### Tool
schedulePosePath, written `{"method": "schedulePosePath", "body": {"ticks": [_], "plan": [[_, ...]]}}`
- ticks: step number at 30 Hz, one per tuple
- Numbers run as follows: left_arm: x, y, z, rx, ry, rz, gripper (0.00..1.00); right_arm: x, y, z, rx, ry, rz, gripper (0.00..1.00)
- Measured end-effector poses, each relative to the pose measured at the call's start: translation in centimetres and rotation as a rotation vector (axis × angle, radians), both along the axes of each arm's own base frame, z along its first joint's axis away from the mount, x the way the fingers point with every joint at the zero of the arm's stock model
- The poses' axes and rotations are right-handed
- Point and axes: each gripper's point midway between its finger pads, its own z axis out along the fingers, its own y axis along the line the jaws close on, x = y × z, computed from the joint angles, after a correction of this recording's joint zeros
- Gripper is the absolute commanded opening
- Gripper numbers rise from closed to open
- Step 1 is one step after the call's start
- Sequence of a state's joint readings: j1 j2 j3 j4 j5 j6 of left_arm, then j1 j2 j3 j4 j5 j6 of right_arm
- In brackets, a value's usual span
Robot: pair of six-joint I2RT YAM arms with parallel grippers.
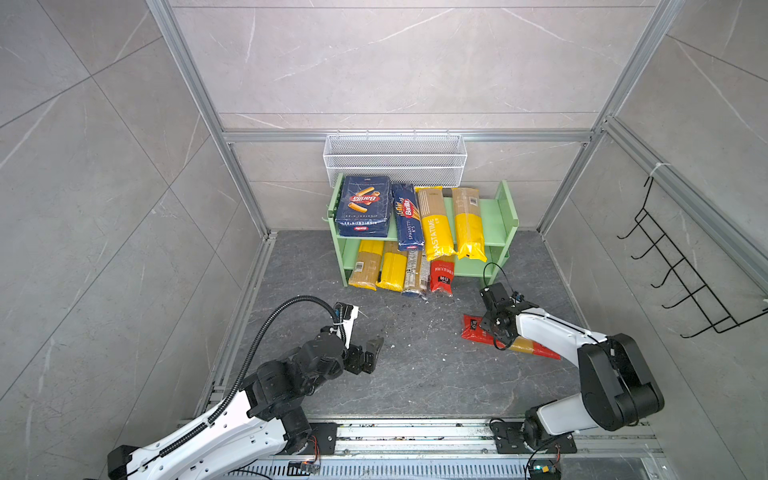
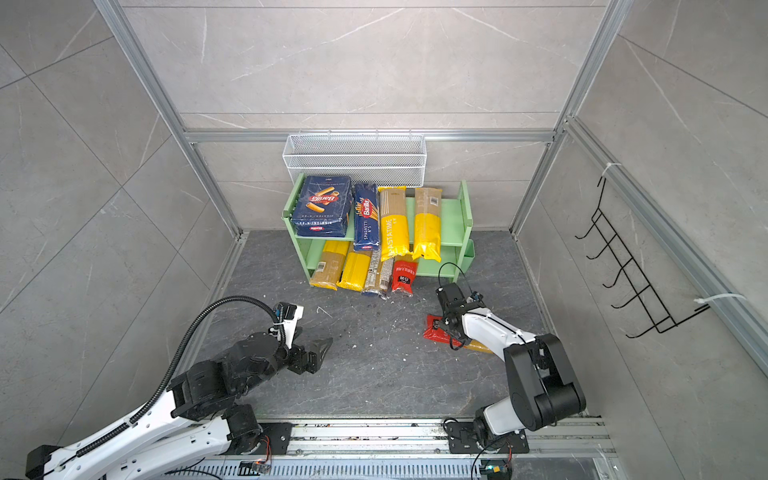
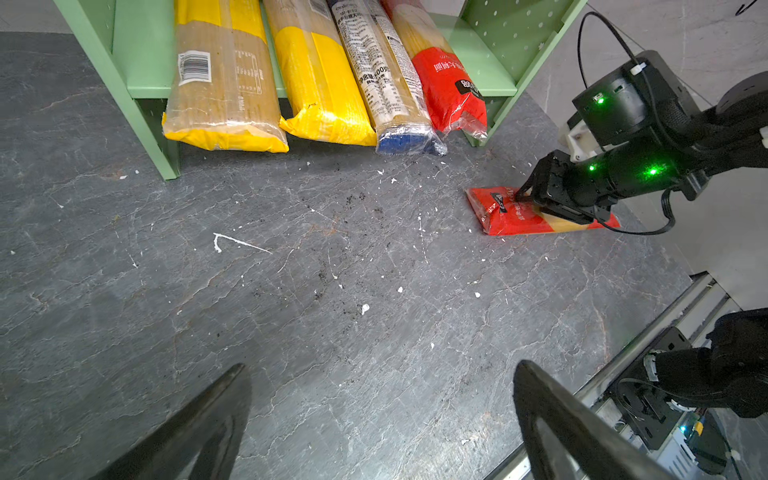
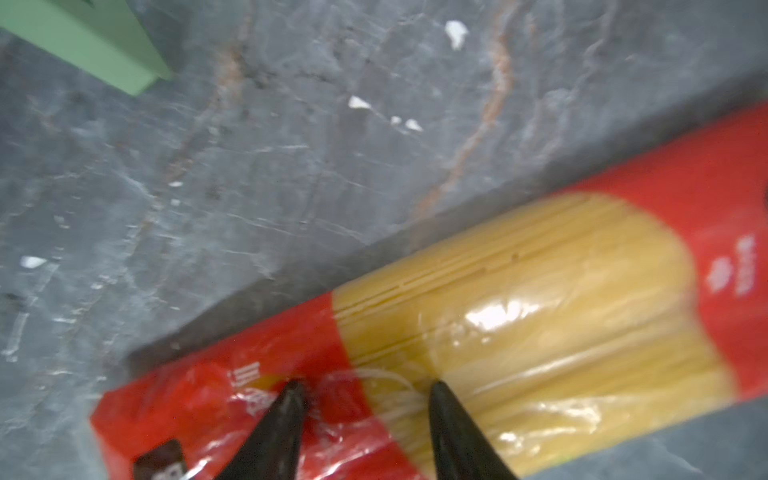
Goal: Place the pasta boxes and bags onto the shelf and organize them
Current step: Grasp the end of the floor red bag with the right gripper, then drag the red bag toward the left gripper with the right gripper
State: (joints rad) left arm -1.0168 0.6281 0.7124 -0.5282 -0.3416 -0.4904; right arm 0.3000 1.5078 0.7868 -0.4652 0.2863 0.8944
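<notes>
My right gripper is on the wide body of the red-ended bag, far from my left gripper, so I need to pinch the bag's red tip (image 1: 469, 326) and drag it over.
The green shelf (image 1: 505, 208) holds the wide blue pasta box (image 1: 363, 205), the narrow blue box (image 1: 407, 218) and two yellow bags (image 1: 434, 224) on its top tier. Several more bags (image 3: 324, 83) poke out of the lower tier. One red-ended bag (image 1: 536, 348) (image 4: 540, 291) lies flat on the floor, right of the shelf. My right gripper (image 4: 365, 386) (image 1: 496, 338) presses down into that bag's near red end, jaws partly closed, film bunched between the tips. My left gripper (image 3: 382, 368) (image 1: 372, 351) hangs wide open over bare floor, holding nothing.
A white mesh basket (image 1: 395, 153) hangs on the back wall above the shelf. A black hook rack (image 1: 673, 266) is on the right wall. The arms' metal rail (image 1: 415, 432) runs along the front edge. White crumbs (image 3: 365, 308) dot the dark floor.
</notes>
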Motion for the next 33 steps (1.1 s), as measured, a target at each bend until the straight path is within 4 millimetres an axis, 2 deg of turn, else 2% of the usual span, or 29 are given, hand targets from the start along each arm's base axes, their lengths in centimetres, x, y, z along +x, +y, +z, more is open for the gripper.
{"method": "schedulePosePath", "body": {"ticks": [4,8,11,16,20,22,24,26,31,33], "plan": [[0.0,0.3,0.1,0.001,-0.006,0.010,1.00,1.0,1.0,0.1,0.018,-0.015,0.023,0.25],[0.2,0.5,0.1,0.008,-0.010,0.021,1.00,1.3,2.2,0.0,0.041,-0.017,0.051,0.03],[0.2,0.5,0.0,0.011,-0.010,0.023,1.00,1.3,3.2,-0.1,0.057,-0.016,0.072,0.00],[0.2,0.6,-0.2,0.020,-0.006,0.023,1.00,1.4,4.3,-0.3,0.062,-0.012,0.095,0.00],[0.1,0.7,-0.2,0.020,-0.006,0.024,1.00,1.9,5.9,-0.3,0.073,-0.034,0.119,0.00],[0.1,0.7,-0.1,0.019,-0.006,0.024,1.00,1.8,6.7,-0.3,0.073,-0.042,0.137,0.11],[0.1,0.7,-0.1,0.017,-0.007,0.024,1.00,1.7,7.2,-0.2,0.071,-0.048,0.147,0.29],[0.1,0.8,-0.1,0.016,-0.008,0.024,1.00,1.1,7.9,0.2,0.056,-0.048,0.183,0.39],[0.1,0.8,-0.1,0.016,-0.008,0.024,1.00,-1.6,9.3,0.6,-0.003,0.000,0.287,0.54],[0.1,0.7,-0.1,0.016,-0.007,0.023,1.00,-2.3,9.6,0.6,-0.041,0.014,0.328,0.55]]}}
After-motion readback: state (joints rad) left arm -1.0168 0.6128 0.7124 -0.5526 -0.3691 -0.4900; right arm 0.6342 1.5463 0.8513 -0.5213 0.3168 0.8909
